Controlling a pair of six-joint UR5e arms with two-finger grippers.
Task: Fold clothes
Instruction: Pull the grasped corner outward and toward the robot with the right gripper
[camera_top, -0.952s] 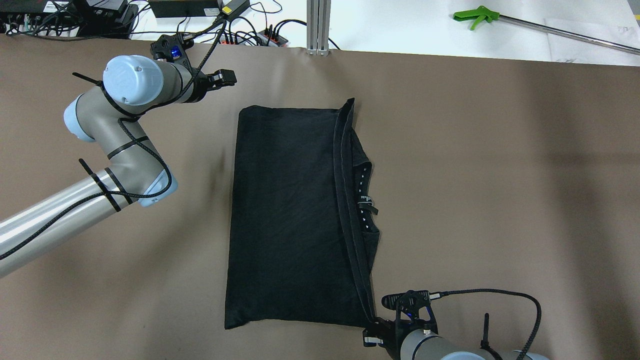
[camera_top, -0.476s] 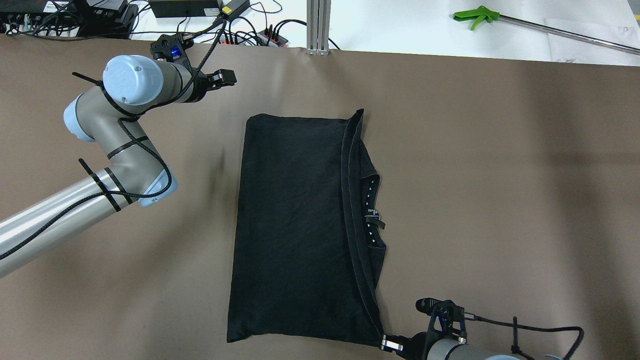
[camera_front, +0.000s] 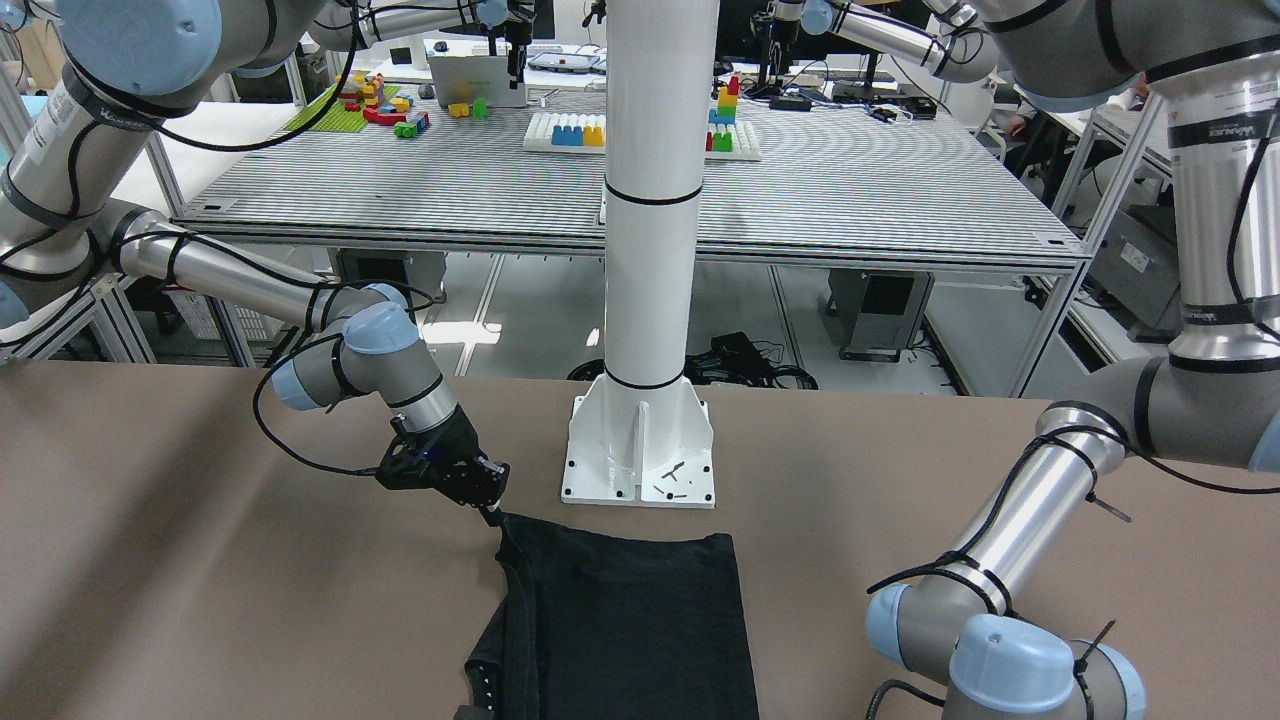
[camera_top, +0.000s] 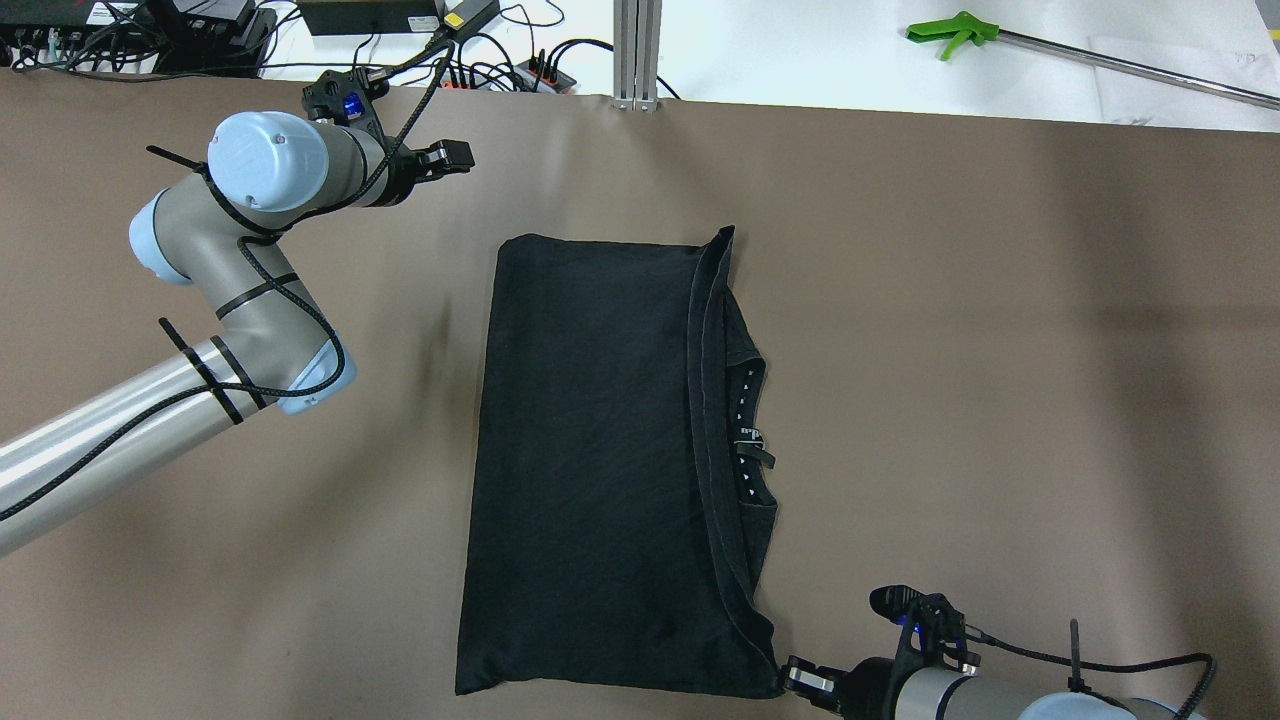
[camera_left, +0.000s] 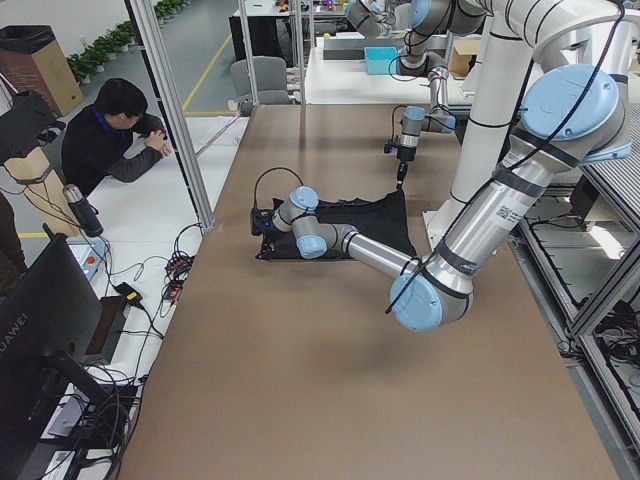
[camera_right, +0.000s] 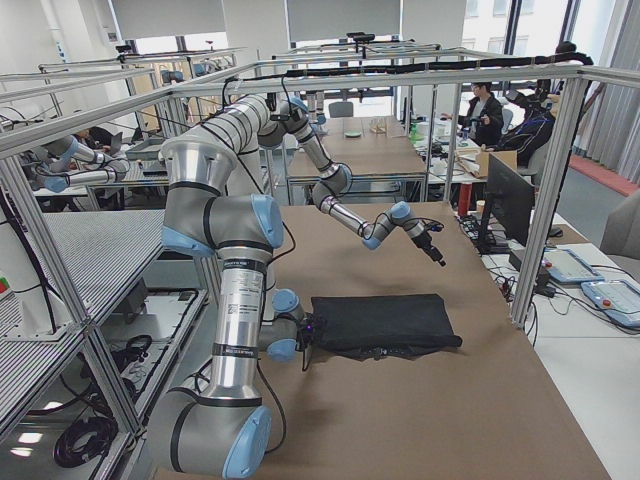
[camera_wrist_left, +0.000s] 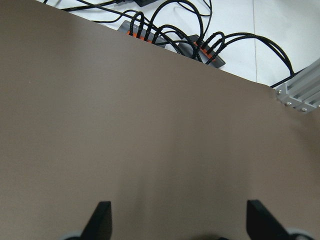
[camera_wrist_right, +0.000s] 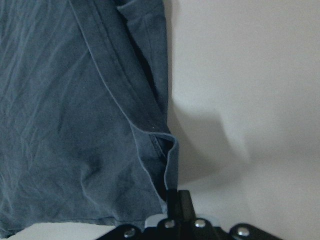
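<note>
Next, I release the black garment's corner from my right gripper on the bare brown table (camera_front: 431, 539), beyond its doubled hem.
The black garment (camera_top: 590, 450) lies folded in a long rectangle on the brown table (camera_top: 1000, 350); it also shows in the front view (camera_front: 630, 620) and the right wrist view (camera_wrist_right: 75, 125). Its right edge is a doubled hem, with an inner layer and small white marks (camera_top: 748, 432) showing beside it. My right gripper (camera_top: 790, 677) is shut on the garment's near right corner, low on the table; the right wrist view shows its fingers (camera_wrist_right: 177, 200) pinched on the hem. My left gripper (camera_top: 455, 155) is open and empty, above bare table beyond the garment's far left corner (camera_wrist_left: 180, 225).
The white robot base column (camera_front: 640, 300) stands just behind the garment's near edge. Cables and a power strip (camera_top: 540, 75) lie past the table's far edge, with a green-handled grabber tool (camera_top: 950, 30) at far right. An operator (camera_left: 115, 135) sits beside the table.
My right gripper has moved right and toward the robot with the garment's corner, and the whole garment has slid that way. The left arm has not moved.
</note>
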